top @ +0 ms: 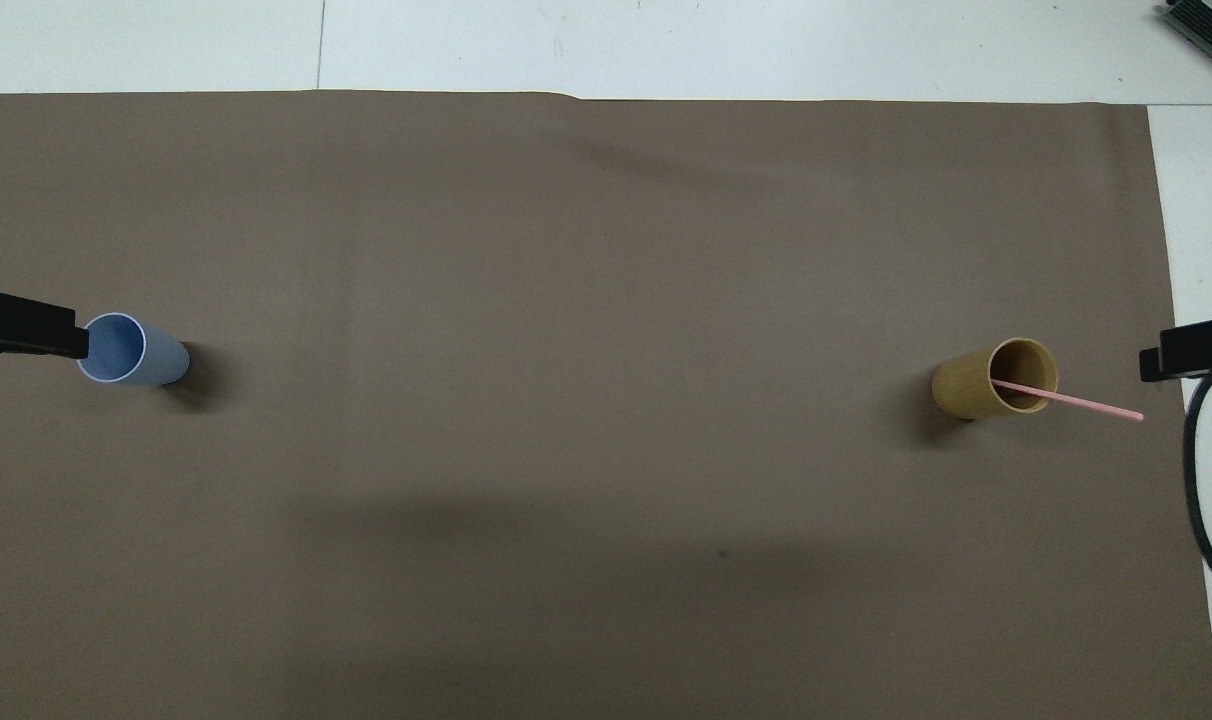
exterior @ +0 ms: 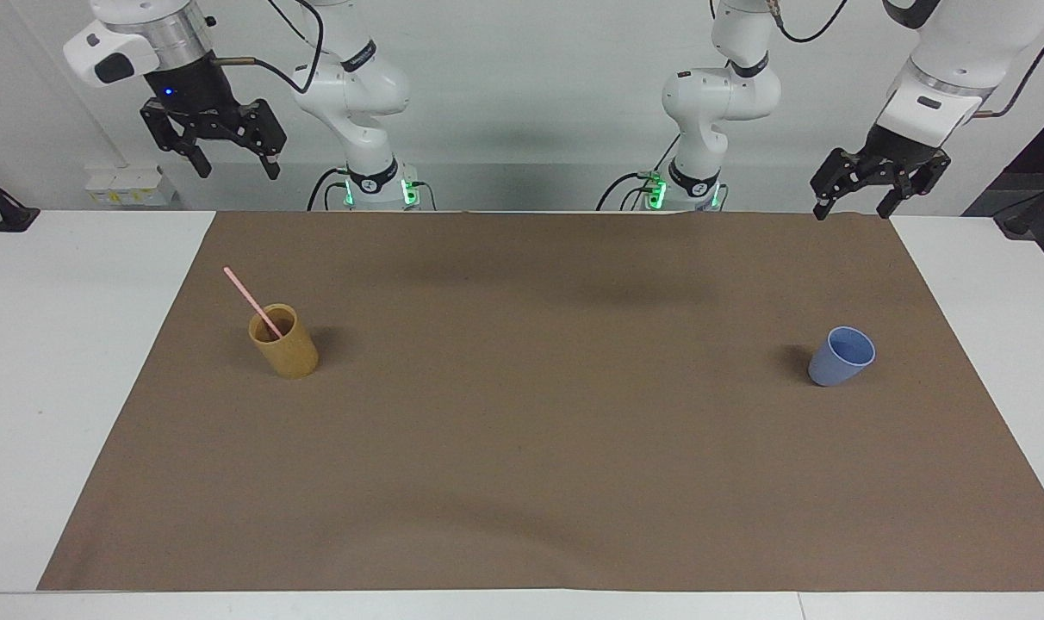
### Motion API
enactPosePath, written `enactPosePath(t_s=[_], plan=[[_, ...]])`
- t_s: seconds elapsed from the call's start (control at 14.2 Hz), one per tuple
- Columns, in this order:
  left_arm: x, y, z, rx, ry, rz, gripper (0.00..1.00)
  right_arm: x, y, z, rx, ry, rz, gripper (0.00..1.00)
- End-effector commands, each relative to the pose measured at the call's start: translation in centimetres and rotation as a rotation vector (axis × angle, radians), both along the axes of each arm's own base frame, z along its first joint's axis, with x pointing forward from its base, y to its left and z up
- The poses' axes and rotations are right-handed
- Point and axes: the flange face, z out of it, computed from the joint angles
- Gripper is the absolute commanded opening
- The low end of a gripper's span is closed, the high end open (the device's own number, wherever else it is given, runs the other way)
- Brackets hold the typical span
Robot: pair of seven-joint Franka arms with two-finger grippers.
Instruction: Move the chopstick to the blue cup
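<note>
I need to next send my left gripper over to the blue cup and have it take hold of the blue cup's side [top: 147,350], so that the blue cup can move inward.
A pale pink straw [exterior: 247,297] [top: 1081,402] stands slanted in a tan cup [exterior: 285,343] [top: 991,380] toward the right arm's end of the brown mat. The blue cup [exterior: 841,356] [top: 131,349] stands upright and empty toward the left arm's end. My right gripper [exterior: 233,164] hangs open and empty, high in the air over the right arm's end of the mat, well apart from the tan cup. My left gripper [exterior: 854,208] hangs open and empty, high over the mat near the blue cup. In the overhead view only one fingertip of each shows at the frame's sides.
A brown mat [exterior: 531,482] [top: 566,300] covers most of the white table [exterior: 48,344]. A small white box [exterior: 130,185] sits at the robots' edge near the right arm. A black cable loop [top: 1211,480] hangs at the right arm's end in the overhead view.
</note>
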Motion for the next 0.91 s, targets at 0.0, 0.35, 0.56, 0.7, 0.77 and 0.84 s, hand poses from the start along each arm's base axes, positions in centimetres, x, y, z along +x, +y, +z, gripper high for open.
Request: enactPosePath(t_s=[0.0,0.35,0.56,0.7,0.77,0.84], plan=[[-0.7,2.7,-1.0,0.024,0.007,-0.012,1.0,-0.3,-0.2,0.3,0.02,0.004,-0.019,1.0],[0.3,4.2,-9.1,0.025,-0.037,0.007,1.0,-0.3,-0.2,0.3,0.02,0.004,-0.019,1.0],[0.8,5.6,-13.8,0.031,-0.075,-0.03,1.0,-0.3,-0.2,0.3,0.02,0.004,-0.019,1.0],[1.1,5.8,-16.7,0.034,-0.094,-0.032,1.0,-0.3,-0.2,0.3,0.02,0.004,-0.019,1.0],[1.1,5.8,-17.9,0.035,-0.101,-0.037,1.0,-0.3,-0.2,0.3,0.02,0.004,-0.019,1.0],[1.1,5.8,-18.6,0.037,-0.112,-0.045,1.0,-0.3,-0.2,0.3,0.02,0.004,-0.019,1.0]])
